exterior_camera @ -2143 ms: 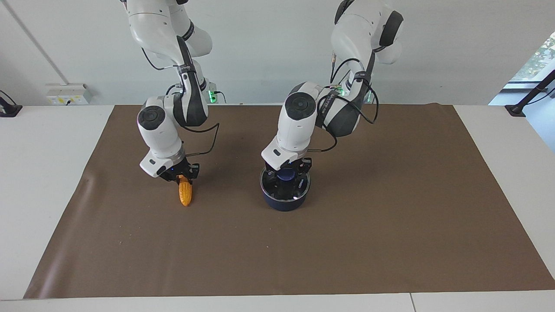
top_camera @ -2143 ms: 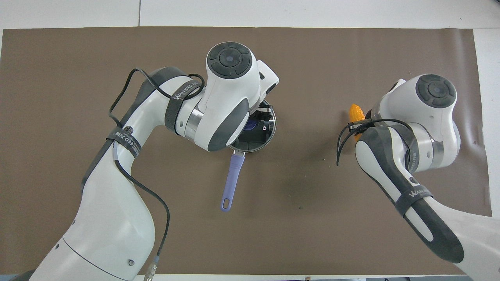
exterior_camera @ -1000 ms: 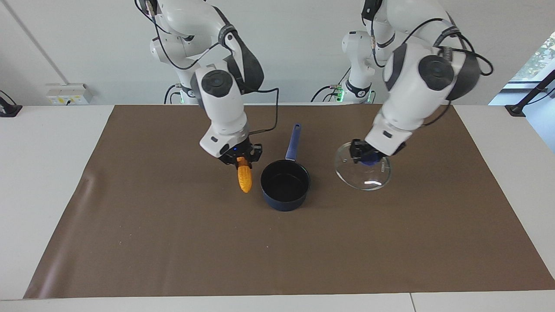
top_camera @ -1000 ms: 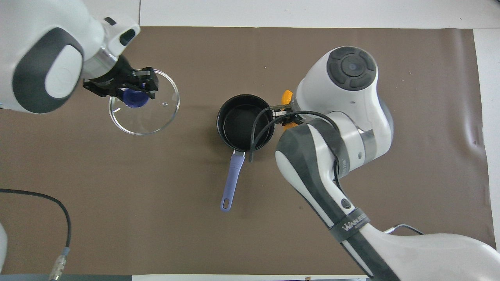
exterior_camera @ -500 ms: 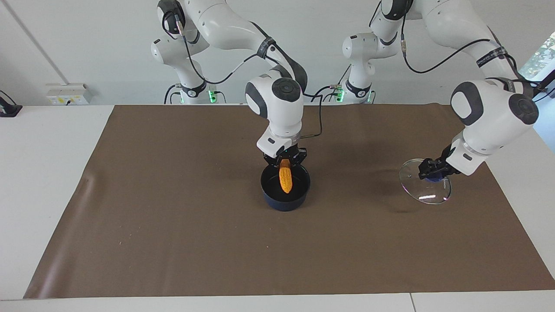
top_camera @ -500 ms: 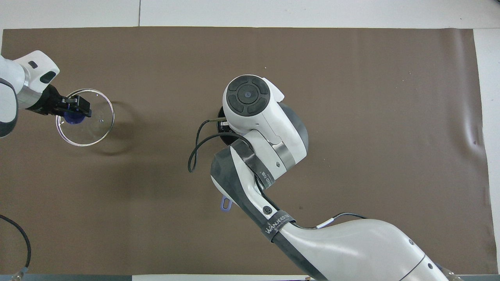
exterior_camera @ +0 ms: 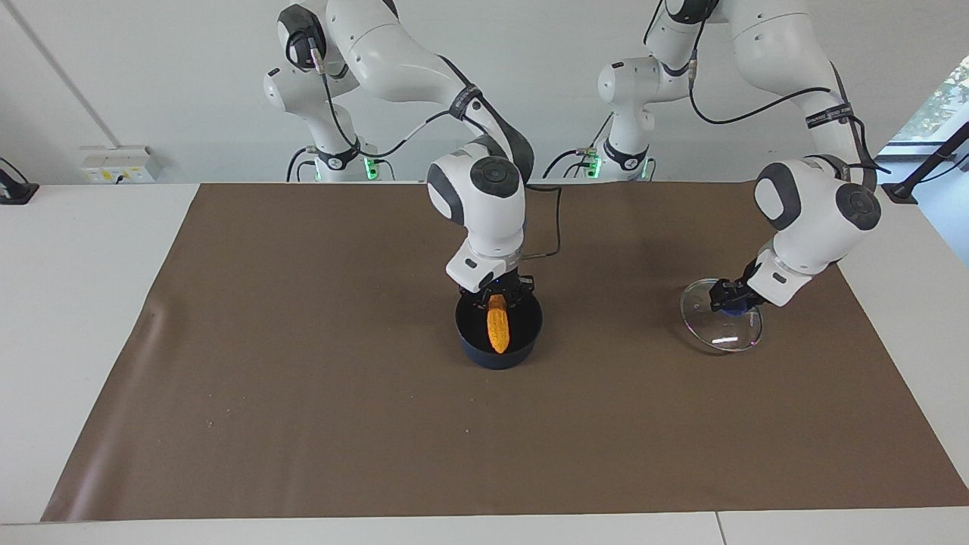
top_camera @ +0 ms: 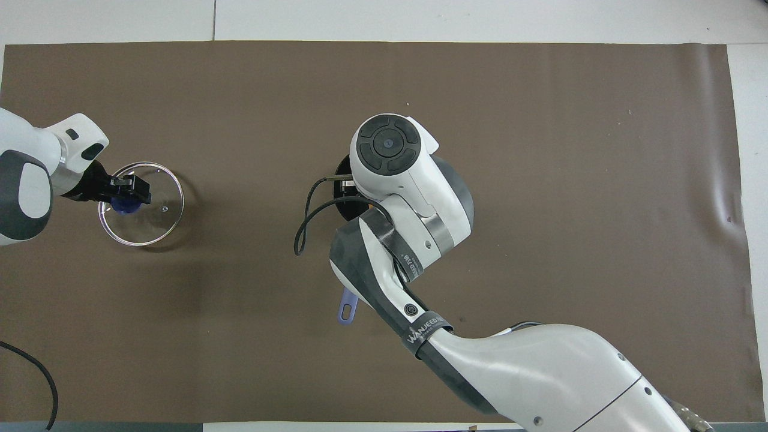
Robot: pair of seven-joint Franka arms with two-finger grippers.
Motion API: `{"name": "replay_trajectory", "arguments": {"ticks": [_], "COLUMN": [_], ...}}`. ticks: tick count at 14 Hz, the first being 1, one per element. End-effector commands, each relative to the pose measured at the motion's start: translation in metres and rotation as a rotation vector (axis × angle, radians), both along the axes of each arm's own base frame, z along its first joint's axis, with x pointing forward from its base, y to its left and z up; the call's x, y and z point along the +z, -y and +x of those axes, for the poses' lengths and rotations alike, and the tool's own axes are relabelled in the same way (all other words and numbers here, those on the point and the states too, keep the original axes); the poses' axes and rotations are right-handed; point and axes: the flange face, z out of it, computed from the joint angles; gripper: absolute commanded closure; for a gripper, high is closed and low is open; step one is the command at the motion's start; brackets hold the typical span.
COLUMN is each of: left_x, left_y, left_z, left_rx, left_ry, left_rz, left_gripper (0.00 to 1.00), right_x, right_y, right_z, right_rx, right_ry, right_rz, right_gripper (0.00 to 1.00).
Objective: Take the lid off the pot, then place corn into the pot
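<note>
I will let go of the yellow corn with my right gripper near the middle of the open dark navy pot's bottom (top_camera: 374, 183).
The dark navy pot (exterior_camera: 478, 350) stands open mid-table; in the overhead view only a bit of its rim (top_camera: 339, 207) and its handle's end (top_camera: 347, 312) show past the right arm. My right gripper (exterior_camera: 497, 297) is over the pot, shut on the top of the yellow corn (exterior_camera: 497, 325), which hangs down into it. My left gripper (exterior_camera: 728, 298) (top_camera: 127, 191) is shut on the blue knob of the glass lid (exterior_camera: 723, 334) (top_camera: 149, 219), toward the left arm's end. The lid is tilted, low over or touching the mat; I cannot tell which.
A brown mat (exterior_camera: 303, 424) (top_camera: 540, 120) covers most of the white table. The right arm's wrist and forearm (top_camera: 408, 198) hang over the pot and hide most of it from above.
The corn has sunk a little deeper into the pot. My left gripper has brought the lid lower and a little back toward the pot.
</note>
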Motion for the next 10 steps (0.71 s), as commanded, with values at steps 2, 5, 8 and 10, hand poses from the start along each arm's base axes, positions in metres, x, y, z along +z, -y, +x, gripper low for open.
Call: {"name": "replay_trajectory", "arguments": {"ticks": [2, 5, 8, 10], "left_x": [-0.007, -0.009, -0.01, -0.015], "left_y": [-0.016, -0.016, -0.016, -0.016], "left_z": [-0.014, -0.014, -0.013, -0.01], "left_rx": [0.002, 0.003, 0.0, -0.015], "left_ry": [0.04, 0.04, 0.048, 0.061], "left_rz": [0.016, 0.016, 0.017, 0.017], "left_gripper": [1.0, 1.0, 1.0, 1.0], "right_x": [-0.021, -0.026, -0.041, -0.043], "right_y": [0.002, 0.004, 0.009, 0.009], "right_z": [0.002, 0.003, 0.002, 0.001], "right_rx": [-0.011, -0.014, -0.016, -0.016], "right_ry": [0.029, 0.033, 0.042, 0.04], "right_rz": [0.019, 0.022, 0.031, 0.031], "right_gripper": [1.0, 1.0, 1.0, 1.0]}}
